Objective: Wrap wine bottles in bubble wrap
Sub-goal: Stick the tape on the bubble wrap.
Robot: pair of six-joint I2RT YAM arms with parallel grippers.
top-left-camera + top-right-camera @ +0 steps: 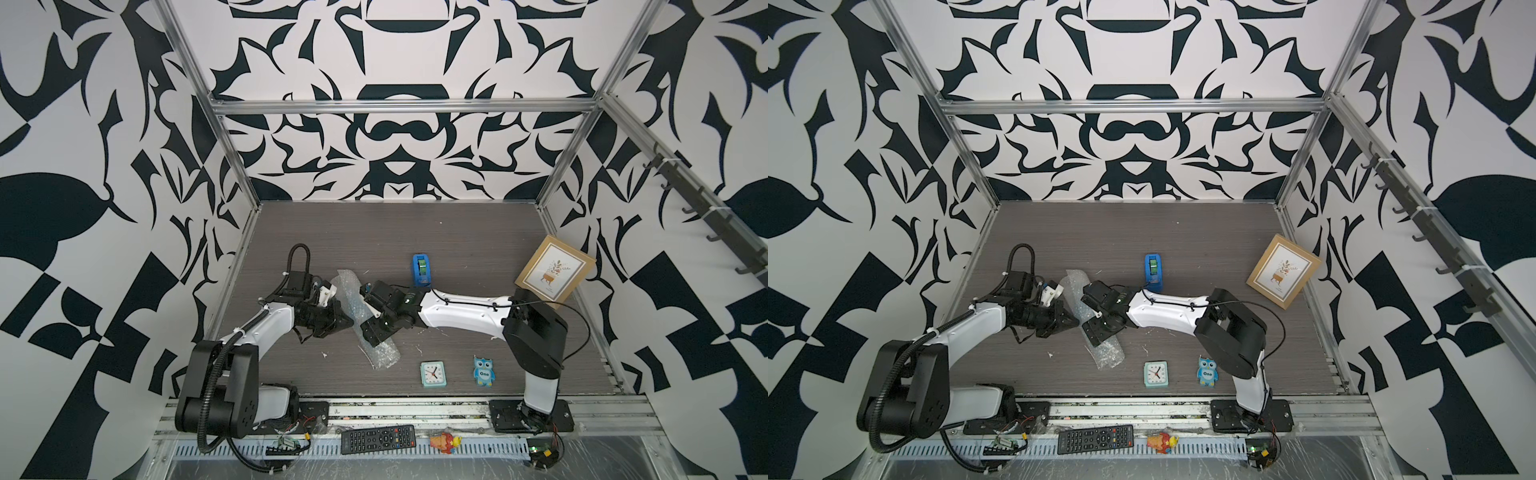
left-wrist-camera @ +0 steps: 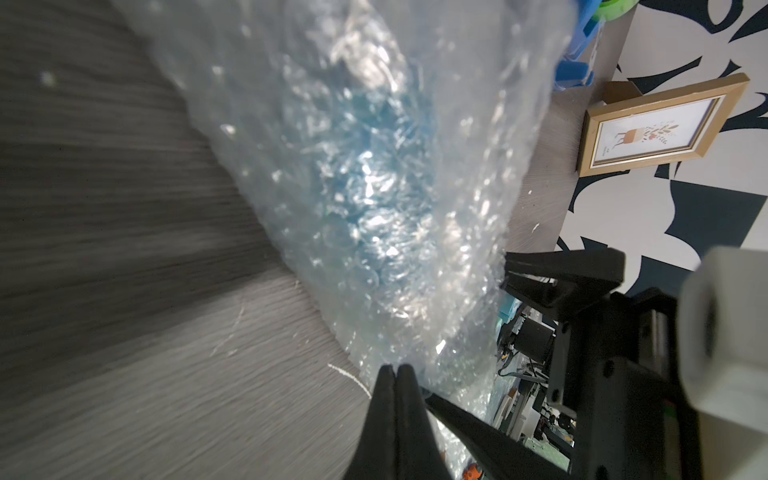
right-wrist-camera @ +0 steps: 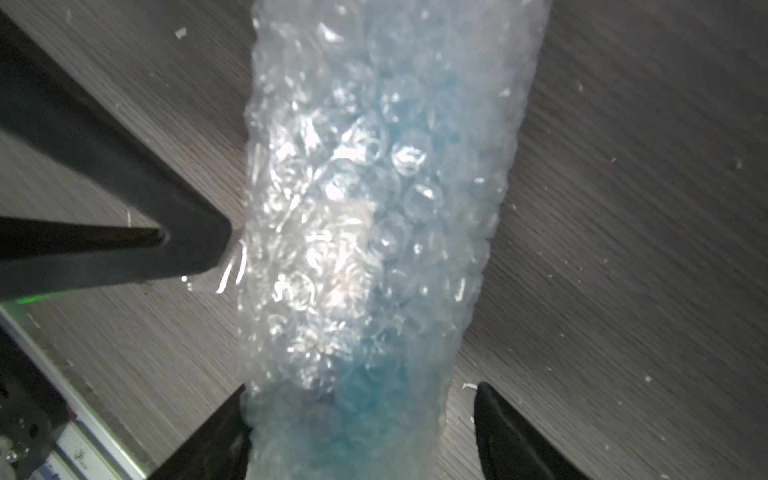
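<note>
The rolled bubble wrap is at a slant with its far end leaning toward the left gripper's side, so the robot's right gripper should grip the roll's body (image 1: 357, 320) and turn it straight before pulling back.
The bubble wrap (image 1: 384, 353) lies rolled into a long tube, slanting across the table's middle in both top views (image 1: 1108, 353). The wine bottle (image 2: 357, 195) is inside it and shows only as a blue blur through the plastic (image 3: 365, 419). My left gripper (image 1: 349, 322) is shut, its tips (image 2: 397, 368) against the roll's side edge; no wrap shows between them. My right gripper (image 1: 365, 316) hangs over the roll, open, its jaws (image 3: 362, 387) straddling it. One finger (image 3: 232, 415) touches the wrap, while its twin (image 3: 494, 415) stands apart.
A blue tape dispenser (image 1: 422, 270) stands just behind the right arm. A wooden picture frame (image 1: 555, 270) leans at the right wall. A small clock (image 1: 433, 374) and an owl figure (image 1: 484, 371) sit near the front. A remote (image 1: 378, 438) lies on the front rail.
</note>
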